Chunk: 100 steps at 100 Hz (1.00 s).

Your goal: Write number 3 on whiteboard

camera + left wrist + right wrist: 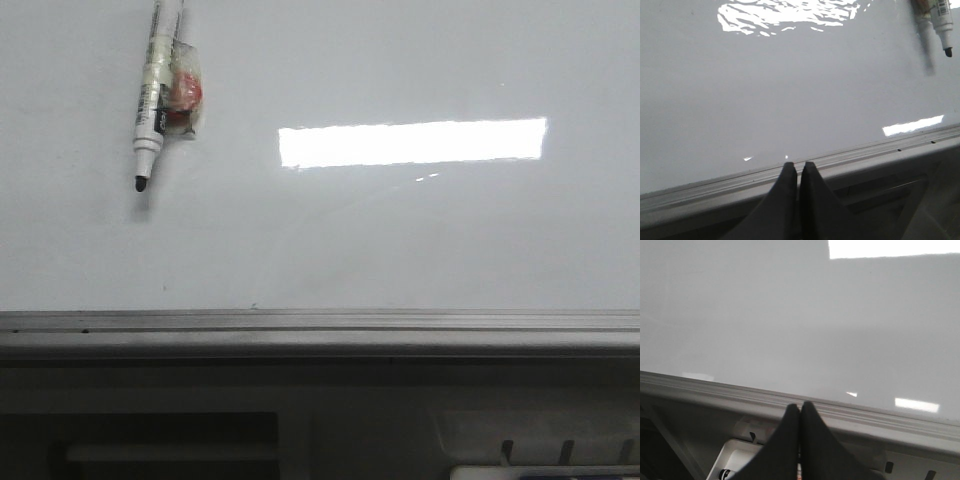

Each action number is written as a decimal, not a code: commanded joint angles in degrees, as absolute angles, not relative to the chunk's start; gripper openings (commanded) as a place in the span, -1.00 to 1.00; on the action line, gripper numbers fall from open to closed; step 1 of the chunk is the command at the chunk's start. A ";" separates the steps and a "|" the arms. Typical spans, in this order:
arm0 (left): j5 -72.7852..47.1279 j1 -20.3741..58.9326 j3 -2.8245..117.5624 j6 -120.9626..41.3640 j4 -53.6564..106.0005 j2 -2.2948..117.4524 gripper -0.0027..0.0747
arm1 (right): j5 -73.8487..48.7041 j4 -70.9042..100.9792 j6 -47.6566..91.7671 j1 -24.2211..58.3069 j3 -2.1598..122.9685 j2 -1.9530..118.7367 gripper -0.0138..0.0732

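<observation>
I need to next move my left gripper to the white marker's body (pixel 150 124) (pixel 942 19), just behind its black tip, and close it there.
The whiteboard (pixel 400 240) is glossy pale grey and fills most of the front view, with a grey metal rail (pixel 320 322) along its near edge. No number 3 stroke shows on it. A white marker (pixel 152 95) with a black tip lies uncapped at the board's far left, tip pointing toward me; it also shows in the left wrist view (pixel 942 22). My left gripper (pixel 796 166) is shut and empty over the near rail. My right gripper (pixel 800 407) is shut and empty over the near rail. Neither gripper shows in the front view.
A small clear packet with a red and orange thing (pixel 186 92) lies beside the marker. A bright rectangular light reflection (pixel 412 142) sits mid-board. Below the rail is the dark robot base with a white tray part (pixel 735 460).
</observation>
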<state>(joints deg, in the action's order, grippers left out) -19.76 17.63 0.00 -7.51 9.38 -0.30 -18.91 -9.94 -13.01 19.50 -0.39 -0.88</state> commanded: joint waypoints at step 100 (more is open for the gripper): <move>-16.65 17.53 -0.69 -6.91 9.26 -1.60 -0.99 | 0.00 -10.69 -13.26 19.05 -2.18 -1.43 -0.83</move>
